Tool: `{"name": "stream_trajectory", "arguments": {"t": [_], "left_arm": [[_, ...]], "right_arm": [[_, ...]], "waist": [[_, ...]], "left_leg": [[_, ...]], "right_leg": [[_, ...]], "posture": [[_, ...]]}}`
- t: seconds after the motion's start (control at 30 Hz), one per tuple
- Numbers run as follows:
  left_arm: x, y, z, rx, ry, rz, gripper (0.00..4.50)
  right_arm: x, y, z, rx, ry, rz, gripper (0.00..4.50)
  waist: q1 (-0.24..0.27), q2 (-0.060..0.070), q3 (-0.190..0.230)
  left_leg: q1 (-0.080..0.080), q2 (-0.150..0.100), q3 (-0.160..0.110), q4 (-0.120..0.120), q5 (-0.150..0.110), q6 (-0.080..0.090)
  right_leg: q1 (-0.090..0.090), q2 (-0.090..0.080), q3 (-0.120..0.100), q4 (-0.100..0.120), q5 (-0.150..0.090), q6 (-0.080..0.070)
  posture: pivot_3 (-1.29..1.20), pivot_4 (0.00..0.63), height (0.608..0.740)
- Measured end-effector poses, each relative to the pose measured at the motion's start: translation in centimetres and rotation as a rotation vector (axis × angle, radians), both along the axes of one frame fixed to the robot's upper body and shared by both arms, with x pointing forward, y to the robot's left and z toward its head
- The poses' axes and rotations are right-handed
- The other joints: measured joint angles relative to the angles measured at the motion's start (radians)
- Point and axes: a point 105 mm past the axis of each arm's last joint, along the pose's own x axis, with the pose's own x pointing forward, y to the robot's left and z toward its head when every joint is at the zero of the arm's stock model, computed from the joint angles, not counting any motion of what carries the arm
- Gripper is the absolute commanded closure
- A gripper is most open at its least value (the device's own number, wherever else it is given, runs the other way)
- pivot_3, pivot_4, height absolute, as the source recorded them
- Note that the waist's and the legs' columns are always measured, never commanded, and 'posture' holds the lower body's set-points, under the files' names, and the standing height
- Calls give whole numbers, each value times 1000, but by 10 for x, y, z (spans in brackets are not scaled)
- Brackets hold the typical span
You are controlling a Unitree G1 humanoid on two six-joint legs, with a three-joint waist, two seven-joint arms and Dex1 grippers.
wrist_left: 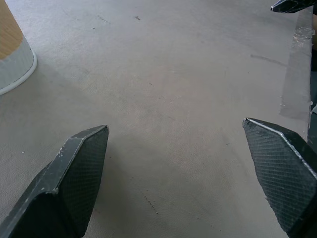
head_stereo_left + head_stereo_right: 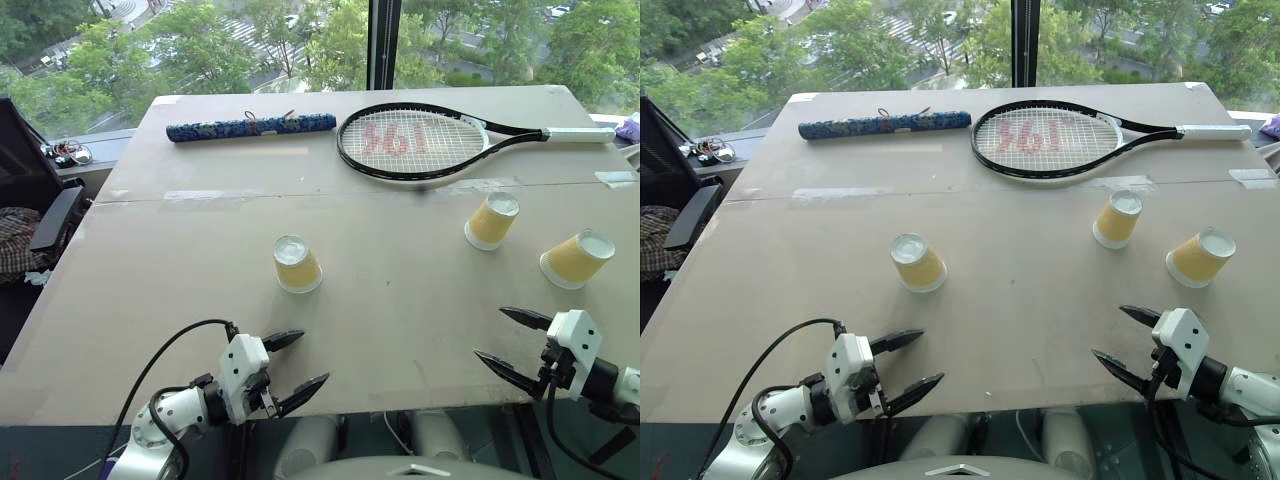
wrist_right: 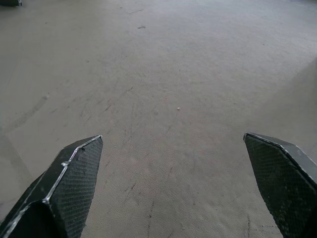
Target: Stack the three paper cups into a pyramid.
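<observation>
The robot's right gripper should close around the sides of the paper cup (image 2: 576,260) farthest from the blue patterned roll, the one nearest that right gripper.
Three yellow-orange paper cups stand upside down and apart on the grey table (image 2: 400,300). One cup (image 2: 296,264) is left of centre, a second cup (image 2: 491,221) stands toward the right, and a third cup (image 2: 576,258) sits nearest the right edge. My left gripper (image 2: 302,362) hovers open at the table's near edge, below the left cup, whose side shows in the left wrist view (image 1: 12,49). At the near right my right gripper (image 2: 512,343) is open too, short of the two right cups. Both hold nothing.
A black tennis racket (image 2: 415,140) with a white handle lies at the far side of the table. A blue patterned roll (image 2: 250,126) lies to its left. A dark chair (image 2: 40,200) stands off the table's left edge. Windows run behind the table.
</observation>
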Motion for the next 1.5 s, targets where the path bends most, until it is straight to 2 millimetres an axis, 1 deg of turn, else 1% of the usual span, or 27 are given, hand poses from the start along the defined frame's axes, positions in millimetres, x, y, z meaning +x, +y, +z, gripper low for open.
{"name": "stream_trajectory", "arguments": {"t": [0.1,0.2,0.3,0.43,0.5,0.6,0.7,1.03,1.1,1.3,1.37,1.5], "left_arm": [[0,3,3,-16,3,21,43],[11,22,30,-74,-70,135,43],[16,33,47,-108,-114,209,43],[18,38,48,-112,-81,270,43],[28,40,52,-114,-77,315,43],[50,42,69,-108,-111,343,43],[58,43,80,-103,-120,351,43],[74,42,90,-94,-129,318,43],[75,41,89,-89,-128,305,43],[76,39,78,-66,-100,276,43],[81,41,75,-46,-104,284,43],[89,31,71,-37,-112,256,43]], "right_arm": [[3,2,2,10,-15,5,0],[11,17,13,88,-66,42,0],[13,35,26,130,-130,113,0],[10,49,37,159,-163,194,0],[7,59,43,179,-163,258,0],[2,74,60,213,-196,357,0],[0,76,63,216,-198,372,0],[-2,73,58,222,-183,330,0],[-3,72,56,219,-178,318,0],[-2,69,56,230,-188,281,0],[-3,68,55,230,-189,280,0],[-3,68,56,230,-191,278,0]], "waist": [[-1,-1,1],[-2,-1,2],[-1,2,4],[-1,1,4],[1,1,4],[2,1,4],[-2,1,4],[0,1,4],[-1,1,4],[-1,1,4],[0,1,4],[0,1,4]], "left_leg": [[0,0,0,0,0,0],[0,2,0,0,0,0],[0,2,0,0,0,0],[-1,2,0,0,1,-3],[-2,2,0,0,1,-3],[-2,2,-2,0,1,-3],[-2,2,-1,0,0,-4],[-2,2,-2,-1,-1,-5],[-2,2,-2,0,-1,-5],[-2,2,-2,-1,-1,-5],[-2,2,-2,0,-1,-5],[-2,2,-2,0,-1,-5]], "right_leg": [[0,0,0,0,0,0],[0,1,-1,0,0,0],[0,1,-1,-1,0,0],[0,1,-2,-5,0,0],[0,1,-2,-5,0,0],[0,1,-4,-5,0,0],[-1,1,-4,-5,0,0],[-1,1,-4,-5,0,0],[-1,1,-4,-5,0,0],[-1,2,-3,-5,0,0],[-1,2,-3,-5,0,0],[-1,1,-3,-5,1,0]], "posture": [[0,150,740],[0,150,740],[0,150,740],[0,150,740],[0,150,740],[0,150,740],[0,150,740],[0,150,740],[0,150,740],[0,150,740],[0,150,740],[0,150,740]]}}
